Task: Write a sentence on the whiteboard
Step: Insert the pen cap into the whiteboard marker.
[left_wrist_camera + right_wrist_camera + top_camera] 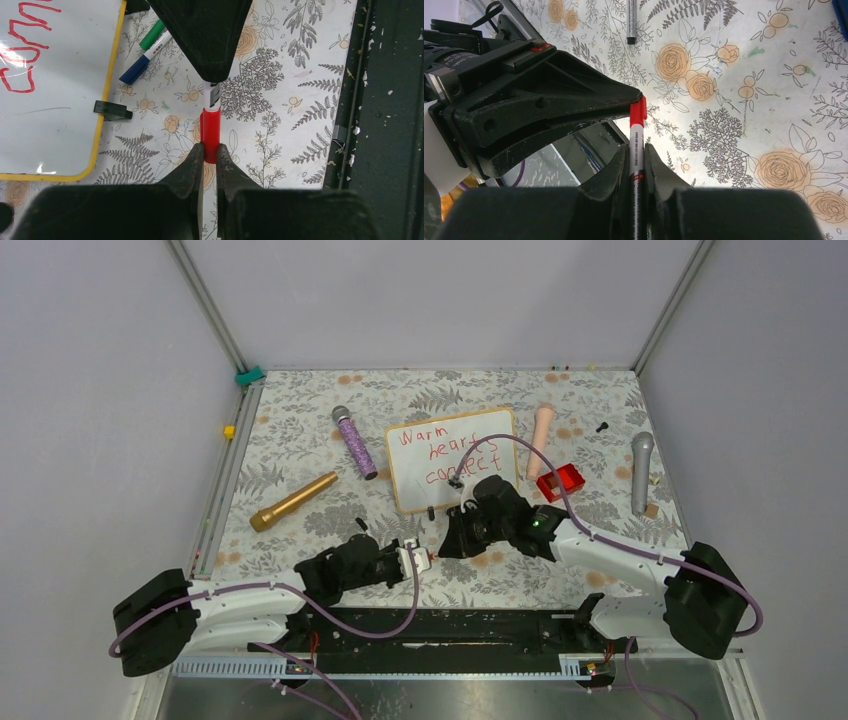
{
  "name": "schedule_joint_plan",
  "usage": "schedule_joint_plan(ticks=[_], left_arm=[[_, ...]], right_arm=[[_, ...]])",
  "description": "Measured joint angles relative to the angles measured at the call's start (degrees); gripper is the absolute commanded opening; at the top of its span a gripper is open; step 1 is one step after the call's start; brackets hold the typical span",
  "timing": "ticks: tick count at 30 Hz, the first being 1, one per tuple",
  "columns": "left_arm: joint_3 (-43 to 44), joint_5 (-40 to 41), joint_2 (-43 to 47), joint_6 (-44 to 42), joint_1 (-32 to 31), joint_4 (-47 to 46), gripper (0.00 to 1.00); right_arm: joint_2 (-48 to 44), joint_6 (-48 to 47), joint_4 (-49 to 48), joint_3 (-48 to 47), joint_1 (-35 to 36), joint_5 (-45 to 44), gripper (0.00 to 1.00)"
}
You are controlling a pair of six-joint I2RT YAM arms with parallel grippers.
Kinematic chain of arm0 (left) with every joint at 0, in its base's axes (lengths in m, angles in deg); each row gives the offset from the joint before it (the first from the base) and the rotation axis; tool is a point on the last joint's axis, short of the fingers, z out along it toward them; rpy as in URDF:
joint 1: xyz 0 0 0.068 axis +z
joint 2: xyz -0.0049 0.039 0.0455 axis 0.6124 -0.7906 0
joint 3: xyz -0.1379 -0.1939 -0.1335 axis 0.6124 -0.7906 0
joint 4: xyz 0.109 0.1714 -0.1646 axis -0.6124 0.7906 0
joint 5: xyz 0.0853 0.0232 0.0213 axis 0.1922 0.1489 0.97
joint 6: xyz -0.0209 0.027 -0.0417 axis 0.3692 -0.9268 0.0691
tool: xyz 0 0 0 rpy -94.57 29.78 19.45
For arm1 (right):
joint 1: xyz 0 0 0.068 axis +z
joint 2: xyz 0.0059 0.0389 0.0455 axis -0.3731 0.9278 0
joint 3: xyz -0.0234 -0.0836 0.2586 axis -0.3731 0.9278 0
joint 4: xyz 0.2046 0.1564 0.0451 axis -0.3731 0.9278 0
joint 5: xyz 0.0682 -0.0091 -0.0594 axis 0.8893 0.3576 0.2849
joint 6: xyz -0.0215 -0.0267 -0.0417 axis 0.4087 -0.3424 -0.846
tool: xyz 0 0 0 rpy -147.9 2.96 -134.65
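Note:
My right gripper is going to release the red marker on the table (392, 523) next to the whiteboard's near corner that faces the gold microphone.
The whiteboard (452, 458) lies mid-table in its yellow frame, and its corner also shows at the left of the left wrist view (55, 100). The sentence (440, 455) is written on it in red in three staggered lines. In front of the board the two grippers meet tip to tip over the table. My right gripper (637, 147) is shut on the white barrel of a red marker (637, 145). My left gripper (210, 147) is shut on the marker's red cap (210, 132), which sits on the barrel's end.
A green marker (152, 40) and a blue marker (140, 65) lie by the board's near edge. A gold microphone (293, 502), a purple microphone (354, 442), a grey microphone (641, 470), a peach handle (540, 435) and a red box (560, 481) surround the board.

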Motion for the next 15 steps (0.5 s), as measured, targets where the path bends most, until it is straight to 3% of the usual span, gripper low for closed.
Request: schedule_joint_plan(ticks=[15], left_arm=[[-1.5, -0.4, 2.6, 3.2, 0.0, 0.8, 0.0]], right_arm=[[3.8, 1.1, 7.2, -6.4, 4.0, -4.9, 0.0]])
